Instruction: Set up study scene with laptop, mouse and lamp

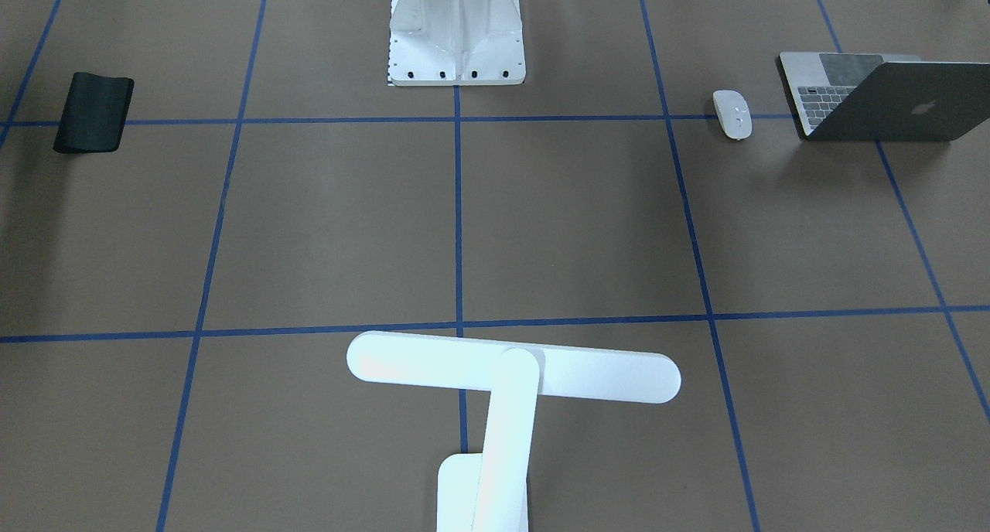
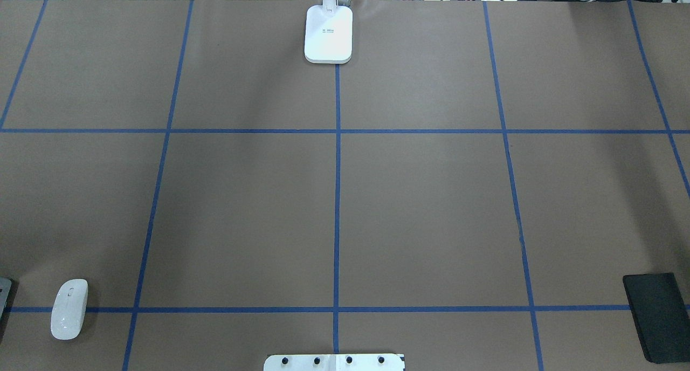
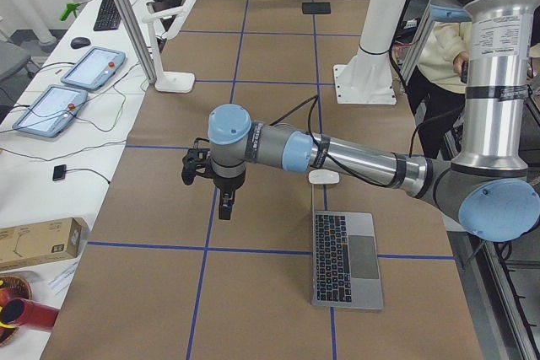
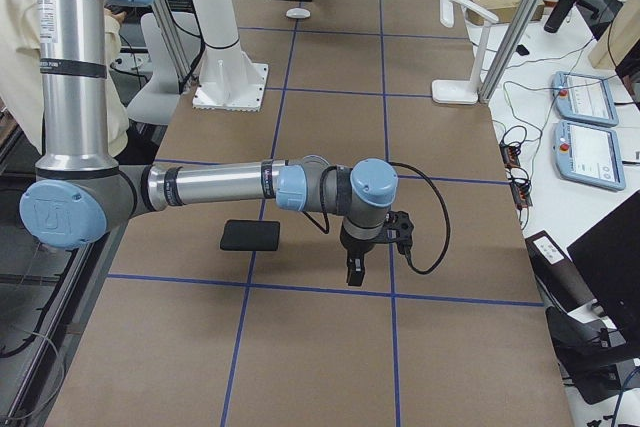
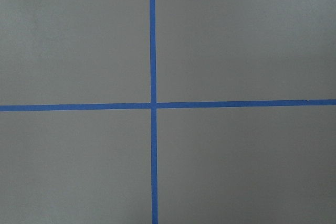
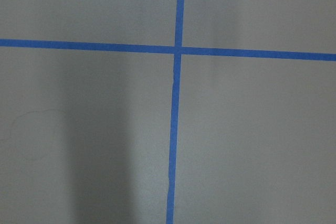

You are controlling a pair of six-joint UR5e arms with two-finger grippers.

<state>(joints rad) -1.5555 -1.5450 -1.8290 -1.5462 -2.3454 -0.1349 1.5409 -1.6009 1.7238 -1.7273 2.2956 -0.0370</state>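
Observation:
The top edge of the laptop's screen [image 1: 979,80] is next for my left gripper to go to and close on.
The laptop [image 1: 882,103] stands open at the table's left end, and its keyboard shows in the exterior left view [image 3: 346,257]. The white mouse [image 1: 732,114] lies beside it, apart from it [image 2: 69,308]. The white lamp [image 1: 510,377] stands upright at the far middle edge, its base [image 2: 328,34] on the table. My left gripper [image 3: 226,211] hangs over bare table, away from the mouse. My right gripper [image 4: 352,273] hangs over bare table near the black mat. I cannot tell whether either is open or shut. Both wrist views show only brown table and blue tape.
A thin black mat [image 1: 93,112] lies at the table's right end [image 2: 655,317]. The white ribbed mount [image 1: 456,33] is bolted at the robot's side of the table. Blue tape lines grid the brown surface. A person [image 3: 439,48] stands behind the robot.

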